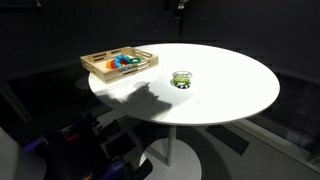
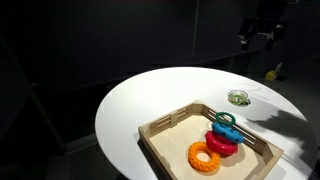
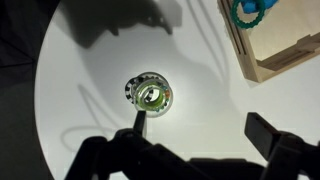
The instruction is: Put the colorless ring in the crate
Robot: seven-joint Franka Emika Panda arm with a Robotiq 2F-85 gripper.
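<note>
The robot's gripper will next move to the colorless ring's rim (image 1: 184,77) (image 3: 136,101) on the side away from the wooden crate and close there.
The colorless ring (image 3: 162,84) is a small glassy ring with pale glints. It lies on the white table stacked with a green ring (image 3: 150,95) over a dark base, and shows in both exterior views (image 1: 181,78) (image 2: 238,97). The light-brown wooden crate (image 1: 100,66) (image 2: 160,130) (image 3: 285,62) stands apart from it near the table's edge. My gripper (image 3: 203,128) is open and empty and hangs high above the table (image 2: 257,38). In the wrist view one finger tip lies just below the ring stack, and the other is far off to the side.
The crate holds an orange ring (image 2: 205,157), a red ring (image 2: 222,143) and a teal ring (image 2: 227,124) (image 3: 252,10). The round white table (image 1: 230,90) stands on a single pedestal, with dark surroundings all round. The arm's shadow (image 1: 140,100) falls near the crate.
</note>
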